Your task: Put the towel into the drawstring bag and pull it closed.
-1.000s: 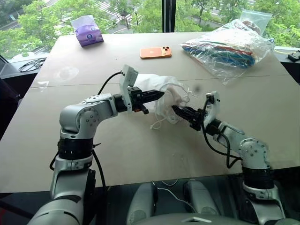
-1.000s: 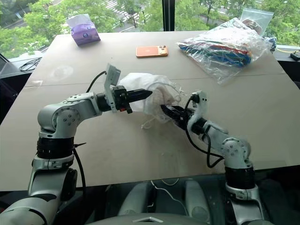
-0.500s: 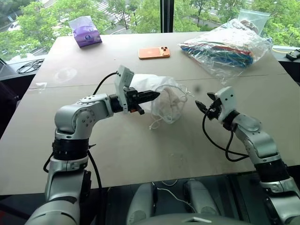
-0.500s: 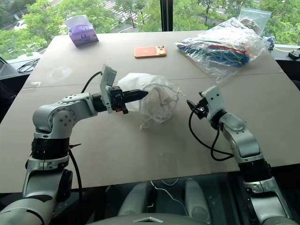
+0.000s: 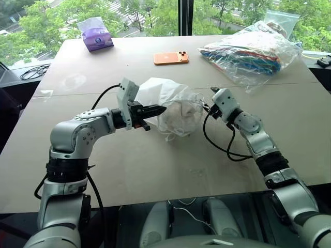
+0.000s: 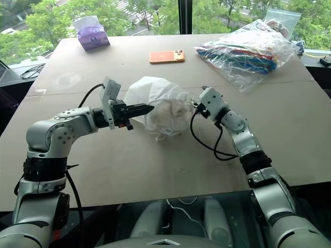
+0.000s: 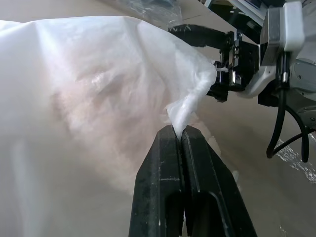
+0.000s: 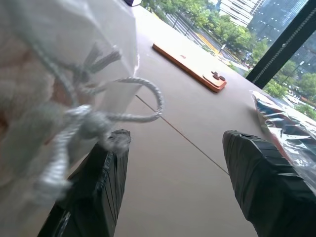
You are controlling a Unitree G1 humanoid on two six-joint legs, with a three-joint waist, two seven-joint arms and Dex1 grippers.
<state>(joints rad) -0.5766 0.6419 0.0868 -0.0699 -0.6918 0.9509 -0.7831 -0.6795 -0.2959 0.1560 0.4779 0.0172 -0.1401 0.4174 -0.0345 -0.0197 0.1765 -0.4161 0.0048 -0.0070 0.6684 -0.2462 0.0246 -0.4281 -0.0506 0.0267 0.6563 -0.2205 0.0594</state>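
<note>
Next, my left gripper lets go of the drawstring bag on the tabletop (image 5: 186,95) just in front of the orange phone.
The drawstring bag (image 5: 164,94), milky and translucent, hangs bunched above the table's middle. My left gripper (image 5: 161,109) is shut on a pinch of its film (image 7: 183,106). The towel (image 6: 168,110) shows as an off-white lump through the bag's right half. White cords (image 8: 146,116) with a knot dangle from the bag's right side. My right gripper (image 5: 207,108) stands open just beside them, one finger (image 8: 106,168) touching or nearly touching the knotted cord, nothing between its fingers. Another cord loop (image 5: 169,135) trails onto the table under the bag.
An orange phone (image 5: 171,58) lies behind the bag. A purple tissue pack (image 5: 95,34) stands at the back left. A big clear plastic bag (image 5: 253,51) with colourful contents fills the back right. Bare tabletop (image 5: 155,170) stretches in front.
My right gripper drew back from under the bag, rolled over and came up to the cords on the bag's right side. The left gripper drifted slightly left with the bag.
</note>
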